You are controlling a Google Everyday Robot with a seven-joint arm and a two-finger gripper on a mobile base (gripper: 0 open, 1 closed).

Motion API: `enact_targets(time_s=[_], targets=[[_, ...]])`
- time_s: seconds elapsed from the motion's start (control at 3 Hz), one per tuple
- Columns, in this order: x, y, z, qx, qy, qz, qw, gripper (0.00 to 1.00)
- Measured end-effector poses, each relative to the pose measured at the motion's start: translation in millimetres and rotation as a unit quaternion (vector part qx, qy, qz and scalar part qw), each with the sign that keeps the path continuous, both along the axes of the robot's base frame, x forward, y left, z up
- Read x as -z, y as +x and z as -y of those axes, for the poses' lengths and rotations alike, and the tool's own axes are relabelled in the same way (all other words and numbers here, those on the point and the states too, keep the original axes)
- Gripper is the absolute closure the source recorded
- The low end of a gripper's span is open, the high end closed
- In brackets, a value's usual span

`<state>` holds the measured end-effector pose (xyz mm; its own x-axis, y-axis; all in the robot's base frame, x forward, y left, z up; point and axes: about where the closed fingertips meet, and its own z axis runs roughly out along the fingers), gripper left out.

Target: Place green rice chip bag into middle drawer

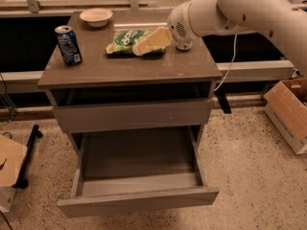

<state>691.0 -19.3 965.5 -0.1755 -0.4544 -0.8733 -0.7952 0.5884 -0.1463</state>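
The robot's gripper will close on the green rice chip bag's end (154, 50), the one that is farthest away from the blue soda can.
The green rice chip bag (123, 40) lies flat on the grey cabinet top (129, 68), towards the back middle. My gripper (151, 41), cream-coloured, comes in from the right on the white arm (230, 11) and sits low over the bag's right end, covering that end. The middle drawer (139, 153), the lowest one of the cabinet, is pulled out wide and holds nothing. The upper drawer front (132, 115) above it is closed.
A blue soda can (68, 44) stands at the left of the cabinet top. A white bowl (96, 17) sits at the back left. A cardboard box (290, 113) is on the floor at the right. Another box (9, 169) and a black bar are at the left.
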Motion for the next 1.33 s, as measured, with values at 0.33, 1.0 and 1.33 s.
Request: enact_targets(time_s=[0.33, 1.0, 1.33], targets=[[17.0, 26.3, -12.0, 0.031, 0.040, -0.001, 0.9987, 0.00], [62.8, 87.9, -20.2, 0.076, 0.075, -0.005, 0.9942, 0.00], [81.4, 117.1, -15.6, 0.092, 0.080, -0.007, 0.9925, 0.00]])
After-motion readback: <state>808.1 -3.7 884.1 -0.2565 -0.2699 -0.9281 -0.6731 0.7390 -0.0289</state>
